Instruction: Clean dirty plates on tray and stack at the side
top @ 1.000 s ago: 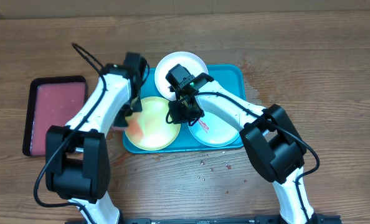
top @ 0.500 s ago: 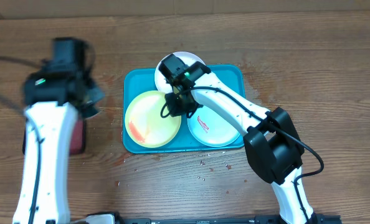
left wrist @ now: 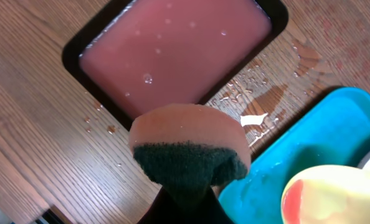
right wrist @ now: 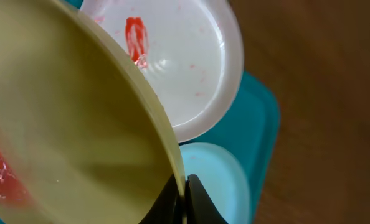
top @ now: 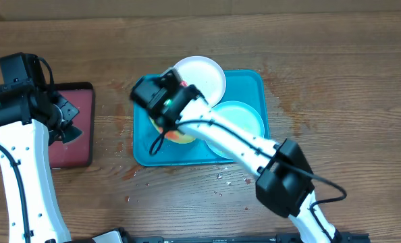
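Next, my right gripper sets the yellow-green plate down and lets go of it on the bare wood [top: 287, 67] [right wrist: 313, 93] beside the far corner of the turquoise tray, past the mint plate.
My right gripper [top: 163, 121] is shut on the rim of the yellow-green plate [right wrist: 66, 137] and holds it tilted above the left part of the turquoise tray [top: 254, 84]. Only a yellow and red edge of that plate [top: 179, 137] shows under the arm from overhead. The white plate [top: 200, 77] with a red smear [right wrist: 136, 38] lies at the tray's far edge. The mint plate [top: 239, 121] lies at the right. My left gripper [top: 65, 125] is shut on an orange sponge with a dark scouring side [left wrist: 188, 149], above the right rim of the reddish tray [top: 69, 101].
The black-rimmed reddish tray [left wrist: 179, 50] holds pink liquid. Water drops and wet patches lie on the wood [left wrist: 260, 102] between it and the turquoise tray [left wrist: 309, 146]. Small drops of water lie on the table [top: 221, 177] in front of the turquoise tray.
My left arm has swung away from the yellow-green plate to the reddish tray with the sponge. My right gripper has moved left and lifted the yellow-green plate by its rim, tilting it.
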You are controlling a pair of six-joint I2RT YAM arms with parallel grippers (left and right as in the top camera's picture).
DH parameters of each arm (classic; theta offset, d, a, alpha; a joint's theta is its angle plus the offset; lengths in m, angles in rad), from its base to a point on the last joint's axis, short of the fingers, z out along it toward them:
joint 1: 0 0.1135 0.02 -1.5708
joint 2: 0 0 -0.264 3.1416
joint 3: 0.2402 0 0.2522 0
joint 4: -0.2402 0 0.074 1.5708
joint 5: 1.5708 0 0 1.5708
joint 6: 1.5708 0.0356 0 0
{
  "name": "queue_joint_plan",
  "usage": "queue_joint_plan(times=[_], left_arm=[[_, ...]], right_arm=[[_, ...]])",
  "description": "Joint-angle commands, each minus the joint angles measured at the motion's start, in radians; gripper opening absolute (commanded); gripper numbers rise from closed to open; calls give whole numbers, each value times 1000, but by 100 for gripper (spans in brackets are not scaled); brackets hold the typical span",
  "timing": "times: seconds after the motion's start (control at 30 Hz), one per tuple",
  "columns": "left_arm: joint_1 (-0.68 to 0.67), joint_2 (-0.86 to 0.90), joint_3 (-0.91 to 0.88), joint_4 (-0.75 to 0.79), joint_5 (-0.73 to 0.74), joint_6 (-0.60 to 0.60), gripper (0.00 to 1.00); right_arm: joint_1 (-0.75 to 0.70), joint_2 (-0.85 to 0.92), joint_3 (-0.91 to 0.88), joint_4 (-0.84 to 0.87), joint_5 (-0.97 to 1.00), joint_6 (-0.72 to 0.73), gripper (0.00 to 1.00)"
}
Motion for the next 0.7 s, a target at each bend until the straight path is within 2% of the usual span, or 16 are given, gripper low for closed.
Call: queue_joint_plan(times=[0.0, 0.1, 0.2, 0.67], left_arm=[[5, -2, -3, 5, 21, -12, 4], [5, -2, -3, 5, 21, -12, 4], [5, -2, -3, 5, 21, -12, 4], [5, -2, -3, 4, 21, -7, 4]], right_arm=[[64, -46, 35, 8, 353, -98, 4], [113, -46, 35, 18, 502, -116, 4], [140, -46, 35, 31, 566, -118, 4], [138, -46, 35, 30, 556, -134, 4]])
